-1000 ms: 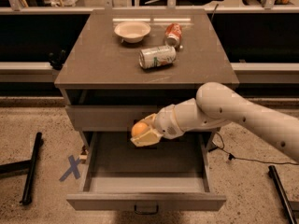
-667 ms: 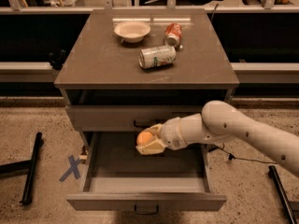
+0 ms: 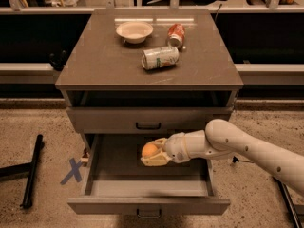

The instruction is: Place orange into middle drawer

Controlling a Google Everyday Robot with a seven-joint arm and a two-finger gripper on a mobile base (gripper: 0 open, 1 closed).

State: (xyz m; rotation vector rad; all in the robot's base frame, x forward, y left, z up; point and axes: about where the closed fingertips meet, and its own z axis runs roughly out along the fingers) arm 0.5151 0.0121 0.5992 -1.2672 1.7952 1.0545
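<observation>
My gripper will release the orange on the open drawer's bottom (image 3: 169, 163), slightly off centre toward the side of my white arm.
The orange (image 3: 149, 150) is a small round fruit held between the pale fingers of my gripper (image 3: 152, 153). The gripper is shut on it and hangs above the open middle drawer (image 3: 95, 161), still some way above its floor near the back centre. This drawer is the cabinet's middle one, pulled out toward the camera, with a dark handle on its front (image 3: 148, 213). My white arm (image 3: 237, 148) reaches in from the right.
On the cabinet top (image 3: 95, 65) stand a white bowl (image 3: 134, 31), a red-orange soda can (image 3: 176, 34) and a green-white can (image 3: 160, 58) lying on its side. A shut drawer front (image 3: 148, 120) is above the open one. A black stand (image 3: 31, 170) and a blue X (image 3: 72, 171) are on the floor at left.
My gripper has moved down and slightly right with the orange, from in front of the upper drawer front to above the open drawer.
</observation>
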